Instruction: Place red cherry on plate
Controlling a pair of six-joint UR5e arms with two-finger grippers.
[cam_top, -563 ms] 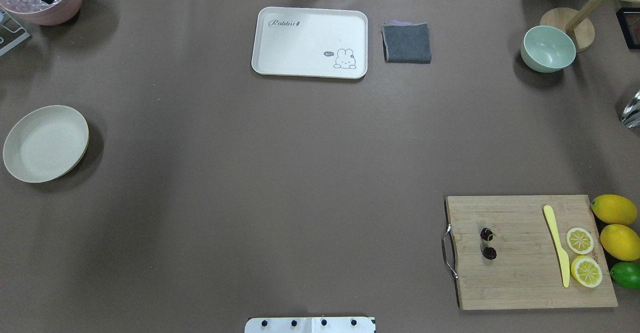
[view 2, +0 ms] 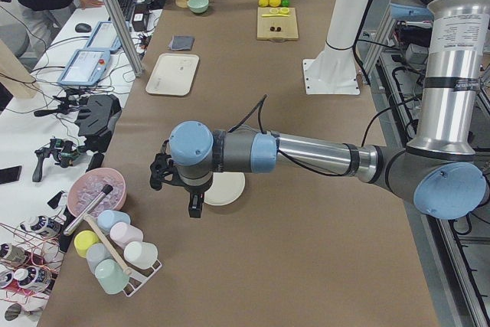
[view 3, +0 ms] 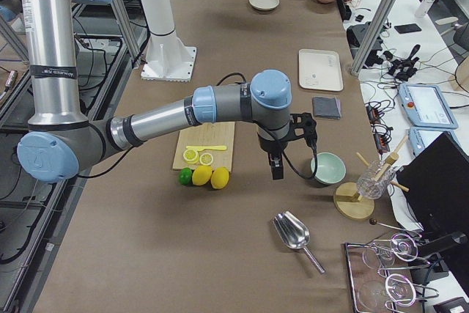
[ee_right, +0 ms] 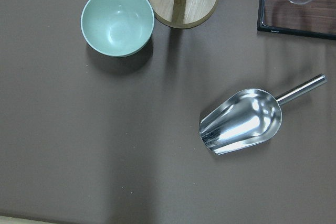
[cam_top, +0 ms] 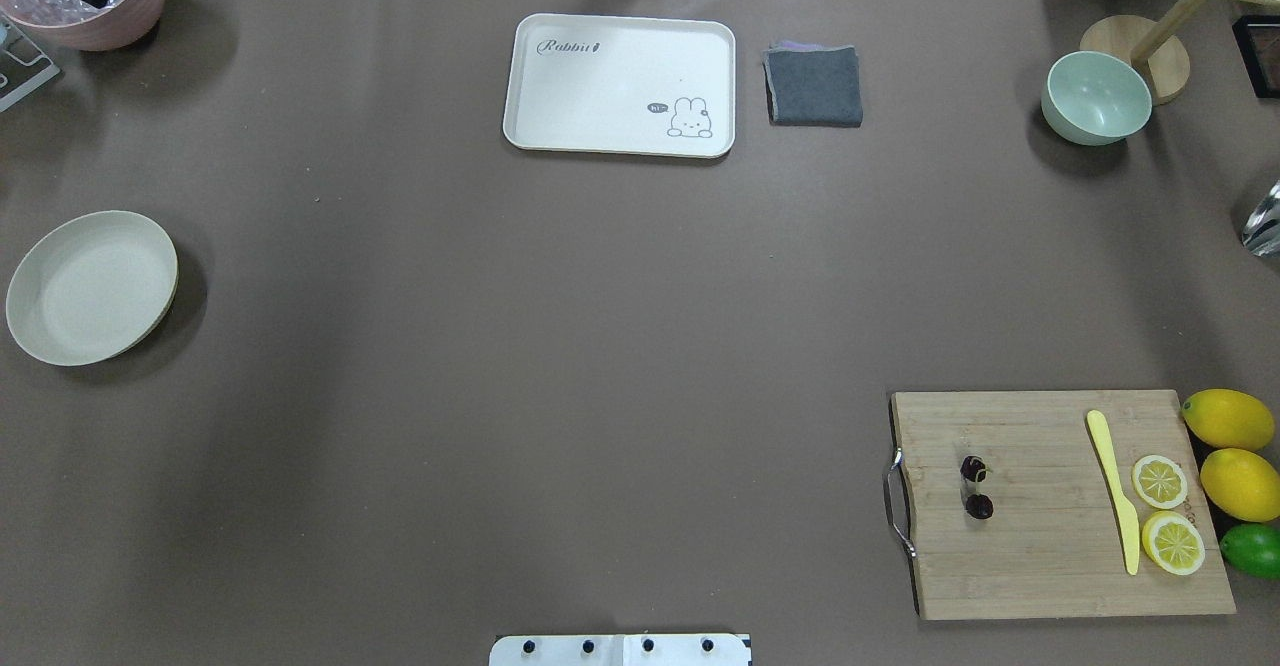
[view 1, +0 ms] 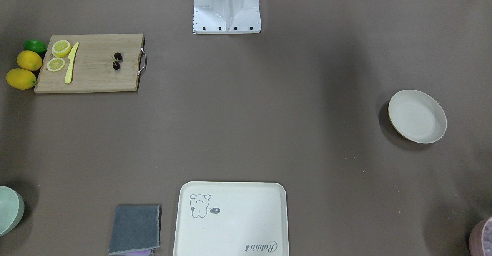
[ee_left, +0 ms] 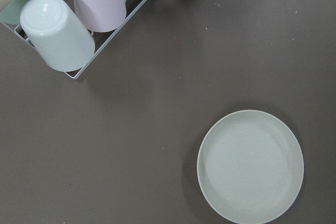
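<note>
The plate is next for my left gripper, which should go there and close on the plate's rim (view 1: 446,122) (ee_left: 199,160), on the side farthest from the cutting board.
The red cherry (cam_top: 976,487), a pair of tiny dark fruits on a pale stem, lies on the left part of the wooden cutting board (cam_top: 1060,546); it also shows in the front view (view 1: 117,60). The plate (cam_top: 90,287) is round, cream-white and bare, at the table's far left (view 1: 417,116). My left gripper (view 2: 195,206) hangs above the table beside the plate (ee_left: 251,165); I cannot tell whether it is open or shut. My right gripper (view 3: 276,168) hovers past the lemons near the green bowl; its state cannot be told either.
On the board lie a yellow knife (cam_top: 1113,486) and two lemon slices (cam_top: 1160,481), with lemons (cam_top: 1228,419) and a lime beside it. A cream tray (cam_top: 620,84), grey cloth (cam_top: 814,85), green bowl (cam_top: 1096,98), metal scoop (ee_right: 241,121) and cup rack (ee_left: 68,24) stand around.
</note>
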